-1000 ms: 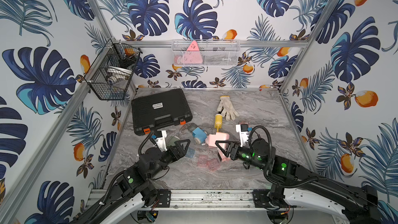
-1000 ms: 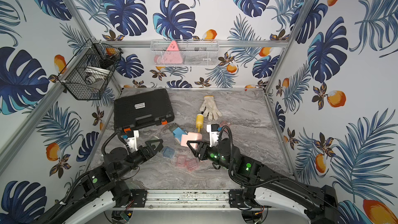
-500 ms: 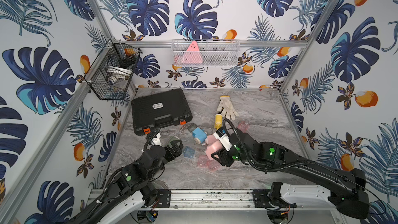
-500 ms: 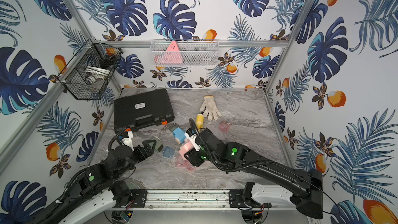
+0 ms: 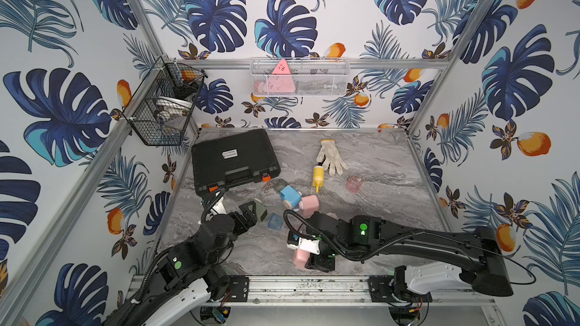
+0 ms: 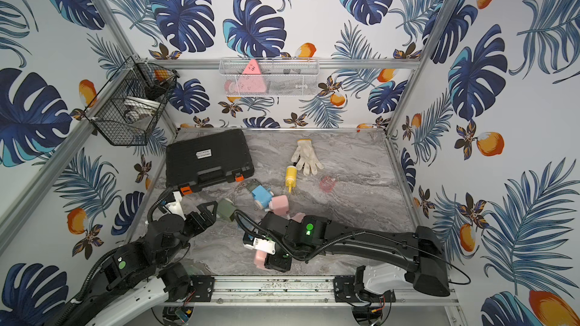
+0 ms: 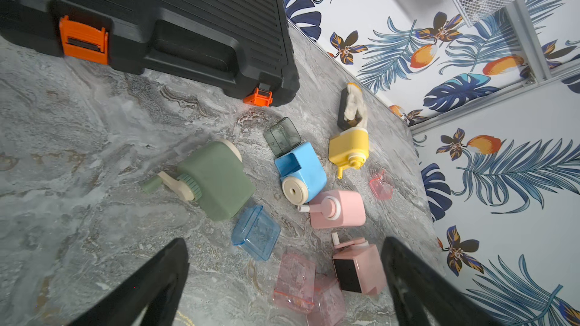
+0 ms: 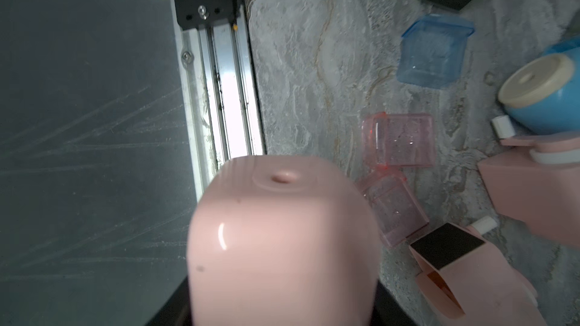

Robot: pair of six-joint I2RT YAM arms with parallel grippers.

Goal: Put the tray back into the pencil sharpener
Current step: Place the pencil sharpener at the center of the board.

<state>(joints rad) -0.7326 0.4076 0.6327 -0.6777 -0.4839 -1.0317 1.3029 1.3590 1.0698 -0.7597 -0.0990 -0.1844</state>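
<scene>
Next, my right gripper releases the pink pencil sharpener on the marble (image 5: 305, 262) between the front rail and the clear pink trays.
My right gripper (image 5: 309, 260) is shut on a pink pencil sharpener (image 8: 282, 239), holding it low near the table's front rail; it also shows in a top view (image 6: 260, 258). Two clear pink trays (image 8: 398, 139) (image 8: 392, 208) lie on the marble just beyond it, apart from it. The left wrist view has them too (image 7: 295, 280) (image 7: 326, 305); in both top views my right arm hides them. My left gripper (image 7: 282, 246) hangs open above the marble near the trays, holding nothing. A blue tray (image 7: 255, 232) lies beside a green sharpener (image 7: 216, 180).
Blue (image 7: 301, 170), yellow (image 7: 348, 148) and two more pink sharpeners (image 7: 340, 208) (image 7: 357, 265) are scattered mid-table. A grey tray (image 7: 281, 136) and a further pink tray (image 5: 354, 183) lie loose. A black case (image 5: 233, 159) sits back left, with a glove (image 5: 331, 156) behind.
My right arm has swung from mid-table toward the front rail, carrying the pink sharpener and turning it. The left gripper has moved a little to the left and stays open.
</scene>
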